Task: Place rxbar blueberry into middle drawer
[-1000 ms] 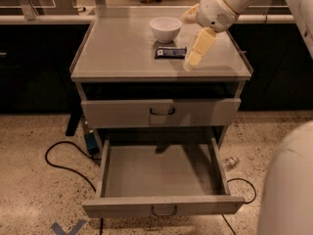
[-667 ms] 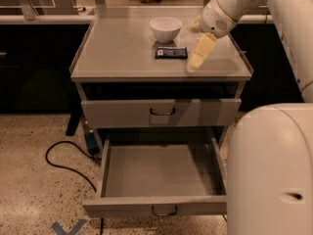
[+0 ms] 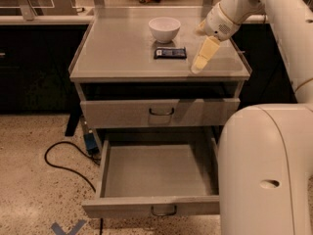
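The rxbar blueberry in front of the white bowl is next for my gripper, which should go to it and close on the bar's middle [image 3: 170, 54].
The rxbar blueberry [image 3: 170, 53], a flat dark bar, lies on the grey cabinet top [image 3: 117, 53] just in front of a white bowl [image 3: 164, 28]. My gripper [image 3: 203, 57] hangs over the top's right front part, to the right of the bar and apart from it, pointing down-left with nothing in it. The middle drawer [image 3: 151, 205] is pulled out wide below, and its inside shows bare grey metal. Its dark bow handle [image 3: 163, 211] is at front centre.
The upper drawer front [image 3: 159, 112] is shut above the open one. My white arm [image 3: 266, 170] fills the right foreground and covers the drawer's right end. A black cable [image 3: 61, 160] and a blue plug [image 3: 90, 142] lie on the speckled floor at left.
My arm's white body has swung in to fill the right foreground. The gripper has stayed right of the bar, a little lower. The bar, bowl and drawer have not moved.
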Available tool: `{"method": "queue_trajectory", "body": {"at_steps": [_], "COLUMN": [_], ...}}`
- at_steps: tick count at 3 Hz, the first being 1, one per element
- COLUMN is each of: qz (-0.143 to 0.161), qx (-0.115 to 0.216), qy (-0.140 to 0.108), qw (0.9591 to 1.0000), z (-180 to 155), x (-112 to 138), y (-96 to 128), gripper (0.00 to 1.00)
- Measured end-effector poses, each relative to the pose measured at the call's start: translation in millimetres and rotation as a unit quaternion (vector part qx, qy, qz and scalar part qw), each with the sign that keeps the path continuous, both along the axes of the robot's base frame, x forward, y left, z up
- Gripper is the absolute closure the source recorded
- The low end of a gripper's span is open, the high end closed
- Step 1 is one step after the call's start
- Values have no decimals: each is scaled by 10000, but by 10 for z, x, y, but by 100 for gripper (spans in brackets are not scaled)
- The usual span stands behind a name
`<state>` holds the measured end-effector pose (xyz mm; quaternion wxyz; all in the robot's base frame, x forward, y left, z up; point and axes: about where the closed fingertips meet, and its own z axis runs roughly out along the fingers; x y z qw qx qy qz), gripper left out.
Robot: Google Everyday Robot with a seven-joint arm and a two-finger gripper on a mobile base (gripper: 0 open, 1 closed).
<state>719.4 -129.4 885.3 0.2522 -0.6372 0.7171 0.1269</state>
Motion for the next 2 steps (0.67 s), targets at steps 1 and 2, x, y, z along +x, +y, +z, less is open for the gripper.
{"method": "queue_trajectory", "body": {"at_steps": [1, 2], "qz": [-2, 31], "qx": [35, 312], "qy": [-261, -747], "qw": [9997, 9967], "z": [-19, -22], "x": [212, 637], "y": [86, 388], "gripper": [0, 0]}}
